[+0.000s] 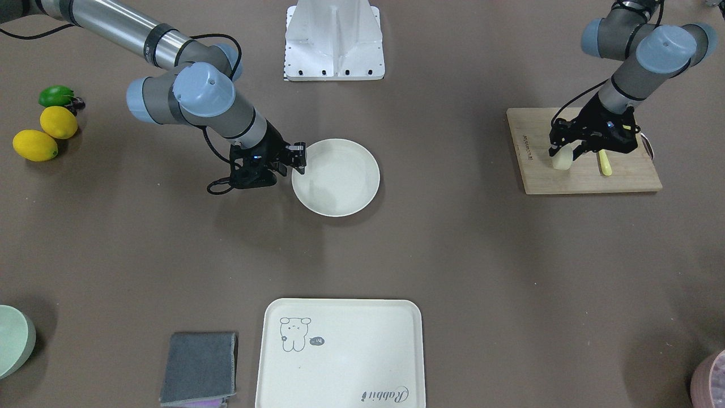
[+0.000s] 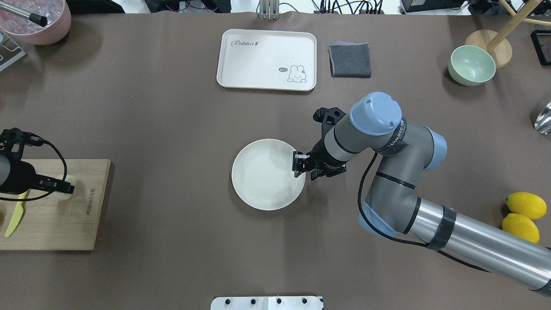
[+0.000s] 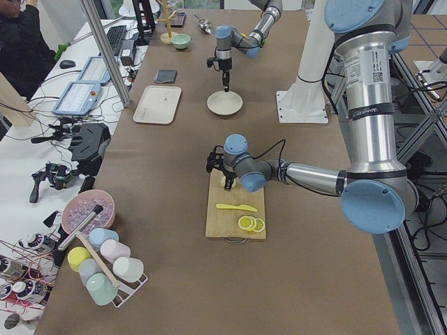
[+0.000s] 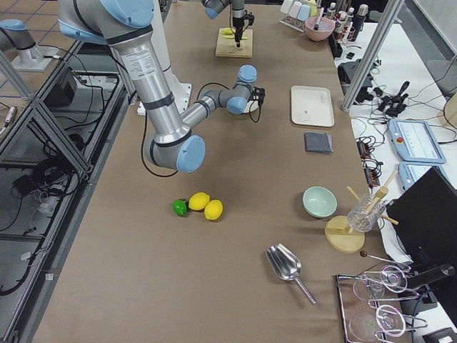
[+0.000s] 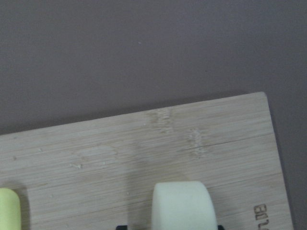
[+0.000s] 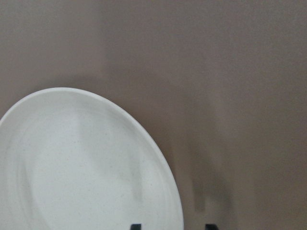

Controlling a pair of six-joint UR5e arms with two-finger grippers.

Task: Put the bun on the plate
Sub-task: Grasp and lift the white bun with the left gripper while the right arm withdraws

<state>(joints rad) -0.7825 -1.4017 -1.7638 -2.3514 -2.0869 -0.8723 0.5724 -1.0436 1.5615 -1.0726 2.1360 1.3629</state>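
Note:
Next, my left gripper lets go of the pale bun near the middle of the round cream plate (image 1: 336, 174).
The pale bun (image 1: 561, 160) stands at one corner of the wooden cutting board (image 1: 583, 178). My left gripper (image 1: 562, 152) is closing around the bun, and in the left wrist view the bun (image 5: 183, 206) is in the gap between the two dark tips. The round cream plate (image 1: 340, 181) lies bare mid-table, far from the board. My right gripper (image 1: 298, 156) hangs at the plate's rim (image 6: 180, 211), open, one tip over the plate's inside and one outside it. In the overhead view the bun (image 2: 70, 178) and plate (image 2: 262, 176) are well apart.
A yellow knife (image 1: 605, 163) lies on the board beside the bun. A cream tray (image 1: 340, 362) and a grey cloth (image 1: 198, 368) lie at the operators' edge. Two lemons (image 1: 45, 133), a lime (image 1: 55, 95) and a green bowl (image 1: 11, 340) stand on the right arm's side.

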